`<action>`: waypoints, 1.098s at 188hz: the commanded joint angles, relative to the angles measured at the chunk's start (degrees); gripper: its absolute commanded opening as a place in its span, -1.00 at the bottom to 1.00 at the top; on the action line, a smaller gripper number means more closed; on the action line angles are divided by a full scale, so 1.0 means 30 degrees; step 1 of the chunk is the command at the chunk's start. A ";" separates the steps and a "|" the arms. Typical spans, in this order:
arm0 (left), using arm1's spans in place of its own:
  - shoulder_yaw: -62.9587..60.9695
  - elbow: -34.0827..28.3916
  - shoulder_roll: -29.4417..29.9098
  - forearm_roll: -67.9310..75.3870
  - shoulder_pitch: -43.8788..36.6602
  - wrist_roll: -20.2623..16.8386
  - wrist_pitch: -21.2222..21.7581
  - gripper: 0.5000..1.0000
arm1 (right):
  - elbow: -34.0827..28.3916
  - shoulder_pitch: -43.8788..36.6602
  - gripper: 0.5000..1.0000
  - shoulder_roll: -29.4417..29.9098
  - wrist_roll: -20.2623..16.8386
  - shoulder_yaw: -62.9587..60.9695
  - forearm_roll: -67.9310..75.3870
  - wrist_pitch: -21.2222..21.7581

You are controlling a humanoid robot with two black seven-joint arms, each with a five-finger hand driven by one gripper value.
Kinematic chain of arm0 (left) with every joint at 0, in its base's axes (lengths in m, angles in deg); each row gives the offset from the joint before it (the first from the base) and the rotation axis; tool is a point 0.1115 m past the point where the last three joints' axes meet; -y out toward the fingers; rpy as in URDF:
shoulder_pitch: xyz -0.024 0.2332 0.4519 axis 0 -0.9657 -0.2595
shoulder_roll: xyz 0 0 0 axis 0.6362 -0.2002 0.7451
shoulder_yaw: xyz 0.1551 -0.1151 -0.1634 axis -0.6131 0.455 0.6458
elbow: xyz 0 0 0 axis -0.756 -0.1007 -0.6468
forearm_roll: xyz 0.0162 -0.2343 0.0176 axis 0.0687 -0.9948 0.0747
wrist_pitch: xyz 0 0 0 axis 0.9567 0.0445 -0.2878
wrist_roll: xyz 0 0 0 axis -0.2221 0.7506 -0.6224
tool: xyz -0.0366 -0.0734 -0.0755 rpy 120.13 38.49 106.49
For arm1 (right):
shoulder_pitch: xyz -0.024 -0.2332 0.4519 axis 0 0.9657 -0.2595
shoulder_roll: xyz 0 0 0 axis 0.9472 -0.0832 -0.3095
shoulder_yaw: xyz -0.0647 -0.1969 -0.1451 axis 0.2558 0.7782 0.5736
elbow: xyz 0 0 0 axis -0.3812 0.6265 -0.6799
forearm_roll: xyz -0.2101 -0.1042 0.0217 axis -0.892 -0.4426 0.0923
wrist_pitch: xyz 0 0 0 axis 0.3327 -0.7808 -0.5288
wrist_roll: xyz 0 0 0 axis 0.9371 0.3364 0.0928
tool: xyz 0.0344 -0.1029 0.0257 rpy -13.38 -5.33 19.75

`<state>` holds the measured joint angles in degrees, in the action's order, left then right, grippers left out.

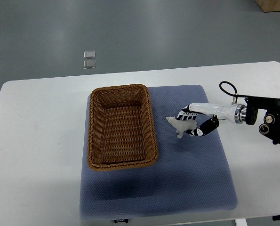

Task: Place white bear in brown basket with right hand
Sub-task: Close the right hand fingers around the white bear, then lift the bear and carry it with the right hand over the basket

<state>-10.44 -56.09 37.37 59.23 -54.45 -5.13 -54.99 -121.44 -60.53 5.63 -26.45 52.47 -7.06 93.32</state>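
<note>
The white bear will sit in the brown basket (pixel 106 136), against the basket's long side farthest from the arm, once my right gripper lets it go there.
A small white bear (pixel 179 126) is in my right hand (pixel 192 123), just right of the brown wicker basket (pixel 98 162). The hand's fingers are curled around the bear over the blue mat (pixel 191 179); I cannot tell whether the bear is lifted or still touching the mat. The right arm comes in from the right edge. The basket stands on the left part of the mat and holds nothing. The left arm does not show.
The mat lies on a white table (pixel 36 141). Two small clear squares (pixel 89 59) lie on the grey floor beyond the table. A brown box corner (pixel 274 4) shows at the top right.
</note>
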 commanded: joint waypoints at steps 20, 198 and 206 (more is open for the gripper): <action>0.0000 -0.0001 0.0000 0.0000 0.0003 0.0001 -0.0003 1.00 | -0.0001 -0.0966 -1.00 -0.0071 0.0153 -0.0148 0.0156 -0.0008; 0.0000 -0.0001 0.0000 0.0000 0.0003 0.0001 -0.0003 1.00 | 0.2577 -0.5360 -1.00 0.7576 -0.0170 0.1434 -0.0019 -0.0945; 0.0000 -0.0001 0.0000 0.0000 0.0003 0.0001 -0.0003 1.00 | 0.2548 -0.5272 -1.00 0.7810 -0.0199 0.1434 -0.0019 -0.0945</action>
<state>-10.43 -56.10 37.37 59.23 -54.44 -5.14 -54.98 -113.99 -76.85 27.38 -26.18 56.61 -7.12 90.79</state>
